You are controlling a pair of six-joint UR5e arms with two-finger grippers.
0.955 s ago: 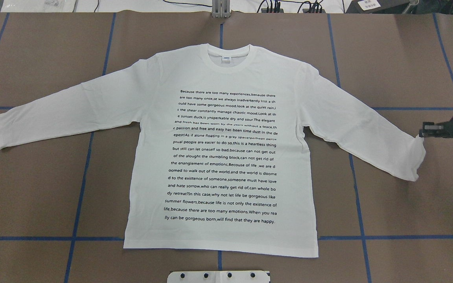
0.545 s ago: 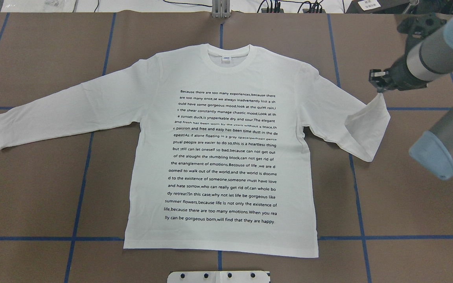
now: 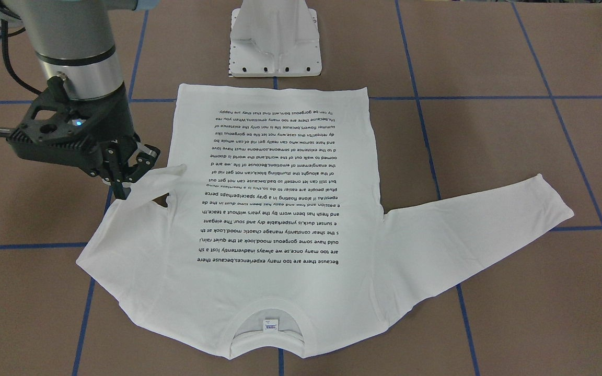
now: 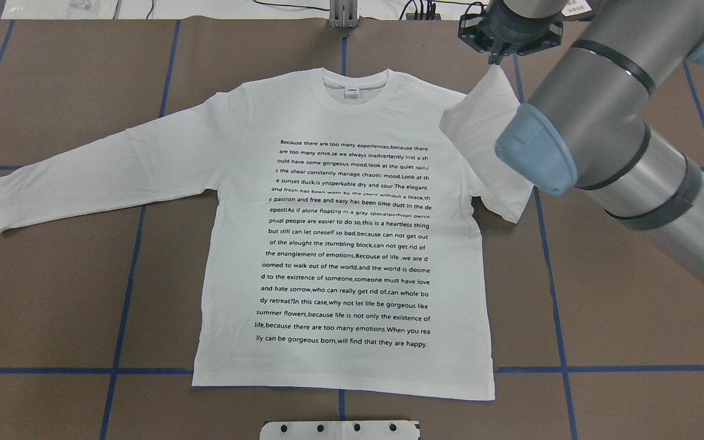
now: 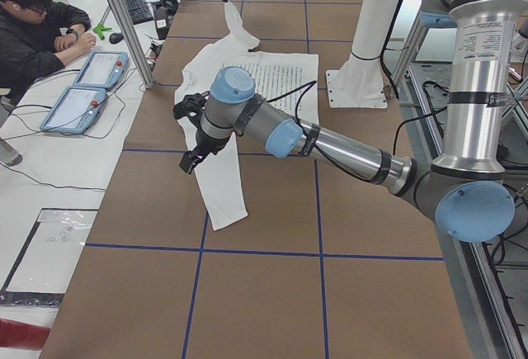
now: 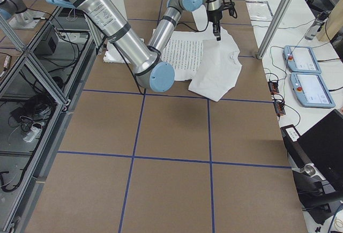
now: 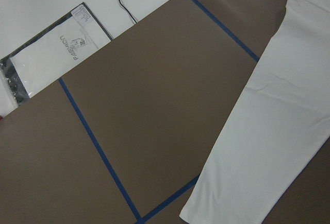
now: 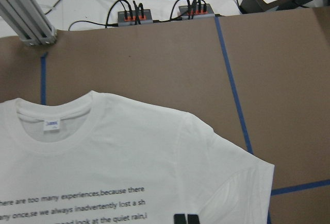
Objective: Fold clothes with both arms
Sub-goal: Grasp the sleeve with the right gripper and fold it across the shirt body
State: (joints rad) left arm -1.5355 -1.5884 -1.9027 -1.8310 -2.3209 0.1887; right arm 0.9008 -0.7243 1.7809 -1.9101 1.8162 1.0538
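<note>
My right gripper needs to release the cuff of the sleeve on the start of the printed lines (image 3: 340, 254) nearest the collar.
The white long-sleeved T-shirt (image 4: 340, 244) lies flat with its print facing up and its collar (image 4: 355, 91) toward the far edge. My right gripper (image 4: 494, 59) is shut on the cuff of the right sleeve (image 4: 486, 116). It holds the cuff up near the shoulder, so the sleeve doubles back on itself. From the front, the same gripper (image 3: 122, 190) pinches the cuff. The left sleeve (image 4: 83, 171) lies stretched out flat. In the exterior left view my left gripper (image 5: 190, 159) hovers over that sleeve; I cannot tell whether it is open or shut.
The white pedestal base (image 3: 275, 42) stands at the shirt's hem side. Blue tape lines (image 4: 126, 305) cross the brown table. Cable boxes (image 8: 136, 15) and an aluminium post (image 8: 28, 18) sit at the far edge. A person (image 5: 33, 29) sits beside tablets at a side table.
My right gripper carried the cuff from the table's right side up and inward to the shoulder near the collar. The right sleeve went from outstretched to folded back. The rest of the shirt stayed still.
</note>
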